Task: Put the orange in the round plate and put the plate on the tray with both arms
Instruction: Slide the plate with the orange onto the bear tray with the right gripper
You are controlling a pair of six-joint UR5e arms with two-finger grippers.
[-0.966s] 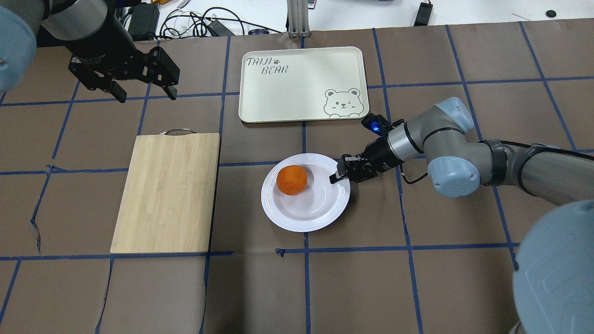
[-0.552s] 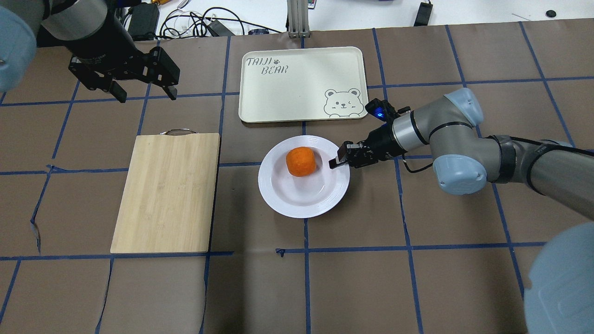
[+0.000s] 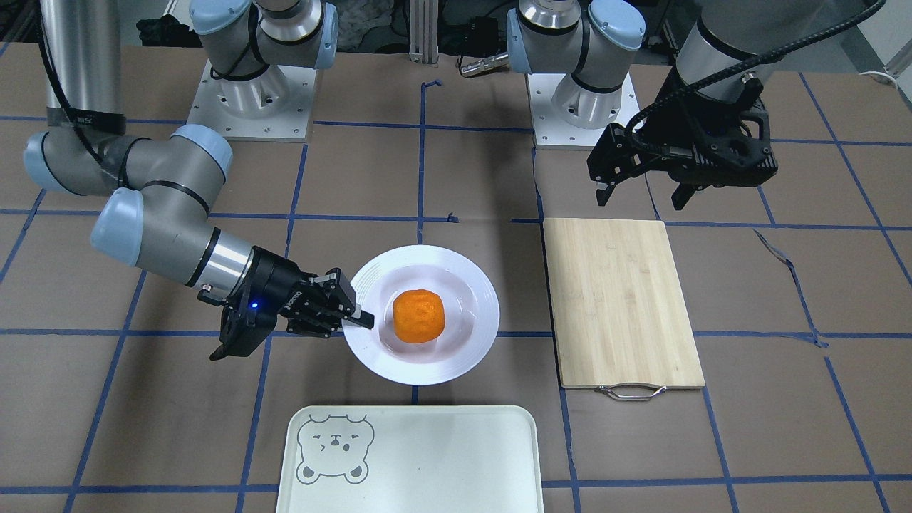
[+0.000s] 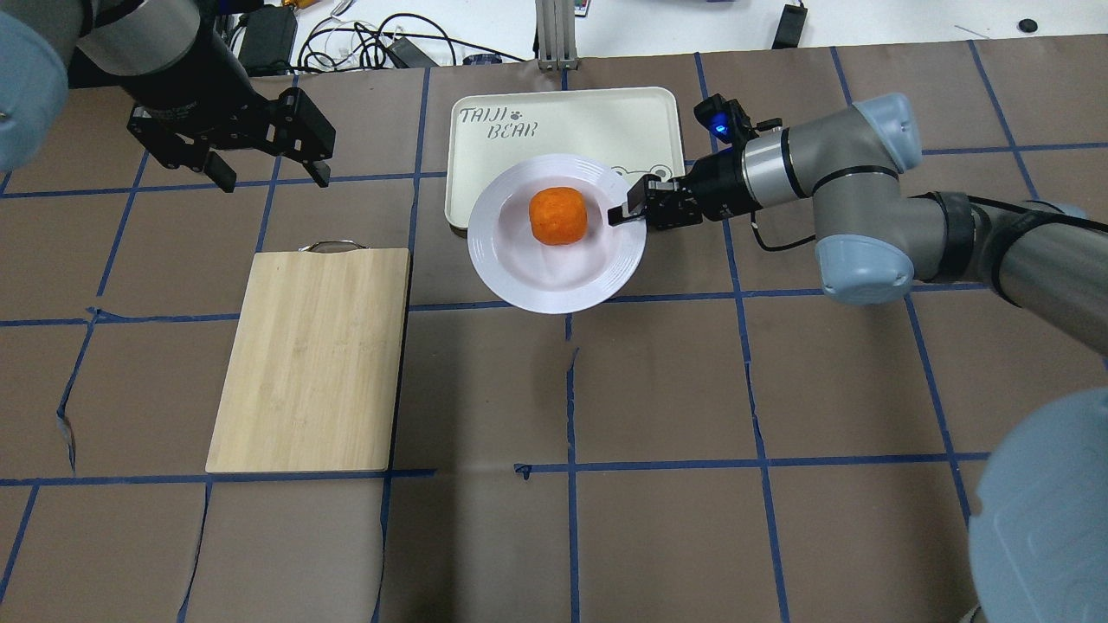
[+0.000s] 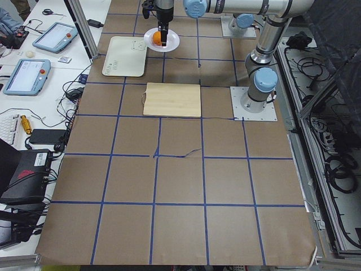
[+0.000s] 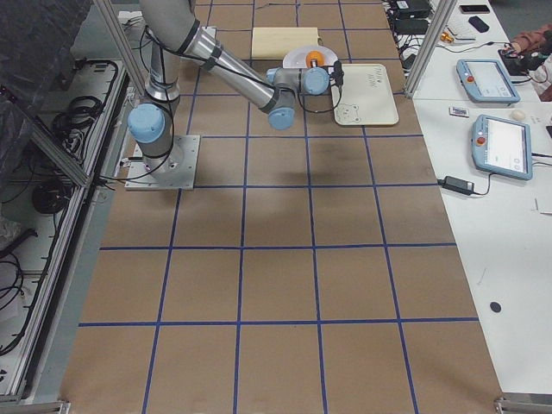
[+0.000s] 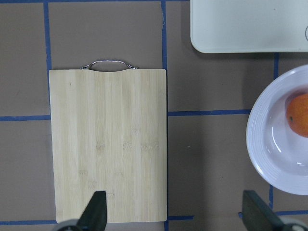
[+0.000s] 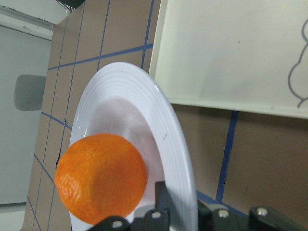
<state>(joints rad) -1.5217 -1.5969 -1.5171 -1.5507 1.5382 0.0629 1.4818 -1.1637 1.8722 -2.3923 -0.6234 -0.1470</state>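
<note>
The robot's right gripper will let go of the round plate in the middle of the cream tray (image 3: 412,462) (image 8: 250,41), partly over the bear drawing. The plate is now held level above the table.
The orange (image 4: 558,215) (image 3: 419,315) lies in the middle of the white round plate (image 4: 537,279) (image 3: 464,343). My right gripper (image 4: 628,212) (image 3: 358,318) is shut on the plate's rim and holds it level above the table. In the overhead view the plate overlaps the near edge of the cream tray (image 4: 563,121) (image 3: 427,463). The right wrist view shows the orange (image 8: 101,175) on the plate (image 8: 168,130) with the tray (image 8: 231,53) beyond. My left gripper (image 4: 268,177) (image 3: 641,196) (image 7: 175,219) hangs open and holds nothing, high above the board.
A bamboo cutting board (image 4: 312,359) (image 3: 623,303) (image 7: 108,144) with a metal handle lies left of the plate. Cables and boxes (image 4: 363,43) sit past the table's far edge. Brown mat with blue tape lines covers the table.
My right gripper has carried the plate with the orange away from the robot, from the table's middle to the tray's near edge. The left arm has stayed still.
</note>
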